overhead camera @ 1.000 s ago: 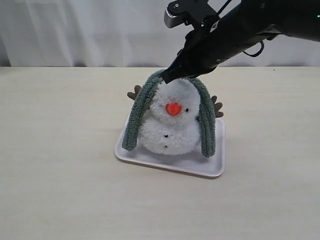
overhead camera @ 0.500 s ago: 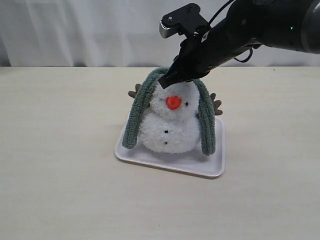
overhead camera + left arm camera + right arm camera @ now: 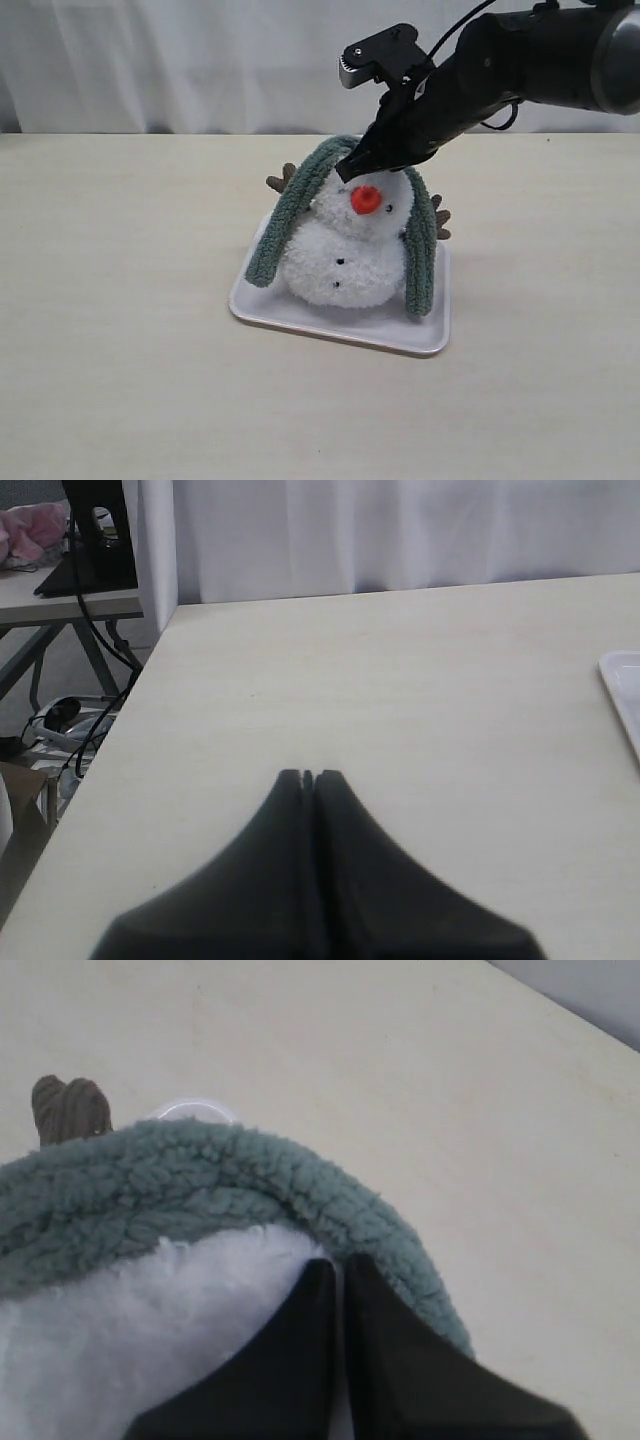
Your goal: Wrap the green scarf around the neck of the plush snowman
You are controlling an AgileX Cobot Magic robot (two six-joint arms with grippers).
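Observation:
The snowman's head leans crooked over its body, so next I grip the top of the head [image 3: 337, 152] by the green scarf with my right gripper and set it upright before wrapping.
The plush snowman [image 3: 345, 265] sits on a white tray [image 3: 330, 325], its head leaning to the right. The green scarf [image 3: 285, 220] arches over the top of the head, and its two ends hang down either side to the tray. The neck crease [image 3: 335, 228] shows bare white fluff. My right gripper [image 3: 348, 170] is shut and presses its tips on the head just above the orange nose. In the right wrist view those tips [image 3: 337, 1263] touch white fluff [image 3: 150, 1320] at the scarf's [image 3: 200, 1185] edge. My left gripper [image 3: 308, 775] is shut over bare table.
Brown twig arms [image 3: 282, 180] [image 3: 441, 220] stick out behind the scarf. One twig arm [image 3: 68, 1108] also shows in the right wrist view. The tray's edge [image 3: 625, 695] shows in the left wrist view. A white curtain hangs behind the table.
My right gripper has moved right and slightly down along the head. The snowman's head and nose have shifted right and up, and the scarf's arch has gone with them.

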